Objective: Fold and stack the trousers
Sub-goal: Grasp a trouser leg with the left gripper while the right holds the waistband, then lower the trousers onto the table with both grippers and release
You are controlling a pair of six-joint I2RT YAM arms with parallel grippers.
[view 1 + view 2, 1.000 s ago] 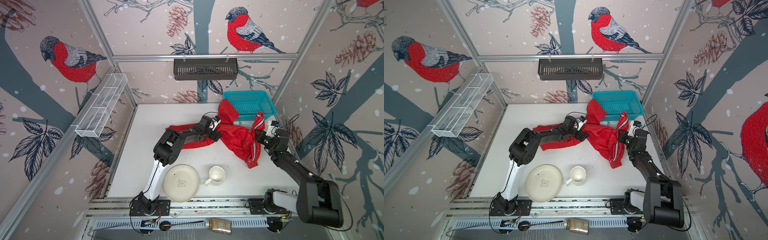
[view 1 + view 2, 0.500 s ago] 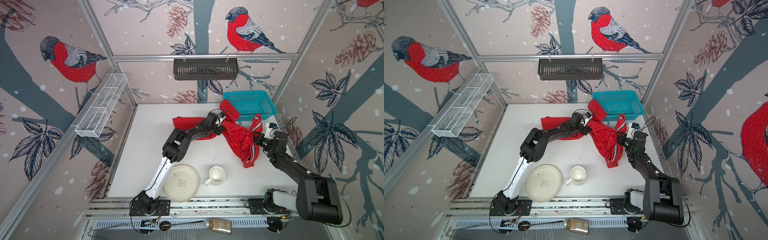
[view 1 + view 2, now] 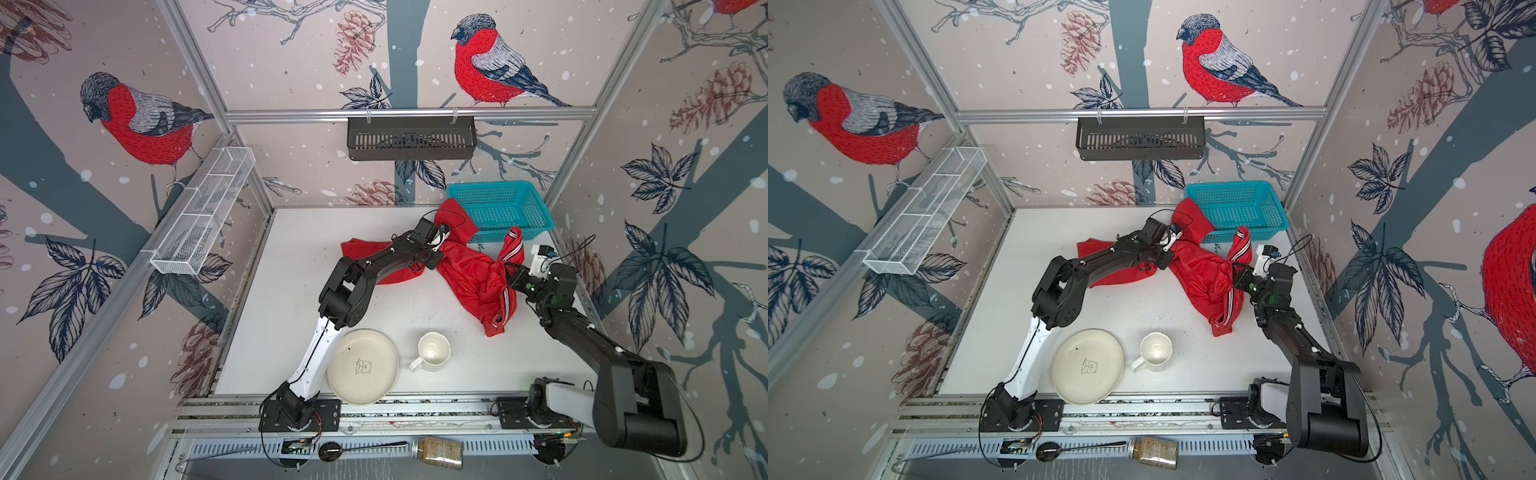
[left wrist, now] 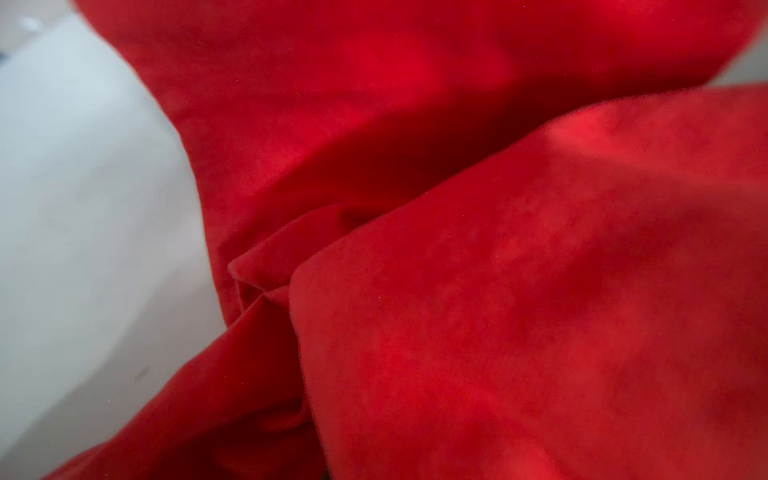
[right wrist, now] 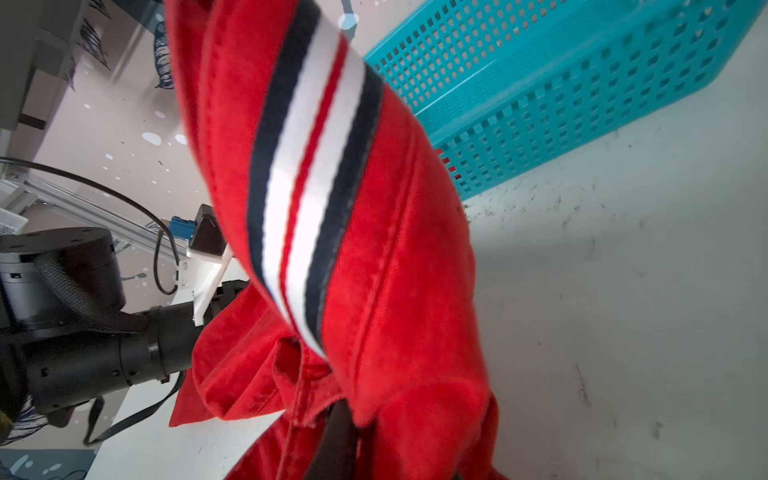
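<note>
The robot's right gripper will release the striped part of the trousers on the table (image 3: 459, 280) between the teal basket and the white mug.
The red trousers (image 3: 469, 270) (image 3: 1200, 270) lie crumpled on the white table (image 3: 299, 316) in front of the teal basket, one leg stretching left under my left arm. My left gripper (image 3: 434, 258) (image 3: 1163, 259) is pressed into the cloth near the middle and shut on the trousers. The left wrist view is filled with red folds (image 4: 498, 291), and the jaws are hidden under them. My right gripper (image 3: 513, 277) (image 3: 1237, 276) is shut on the trousers at their right edge. The striped band (image 3: 513, 245) (image 5: 307, 187) rises from there. One dark finger (image 5: 334, 444) shows between the folds.
A teal basket (image 3: 500, 210) stands at the back right, touching the trousers. A cream plate (image 3: 361, 365) and a white mug (image 3: 432, 351) sit near the front edge. On the walls hang a black basket (image 3: 411, 137) and a white wire shelf (image 3: 203, 212). A jar (image 3: 438, 453) lies below the front rail.
My left gripper went from open to shut on the red cloth, and the left leg of the trousers shifted under the arm. The right gripper kept its hold, moving slightly left.
</note>
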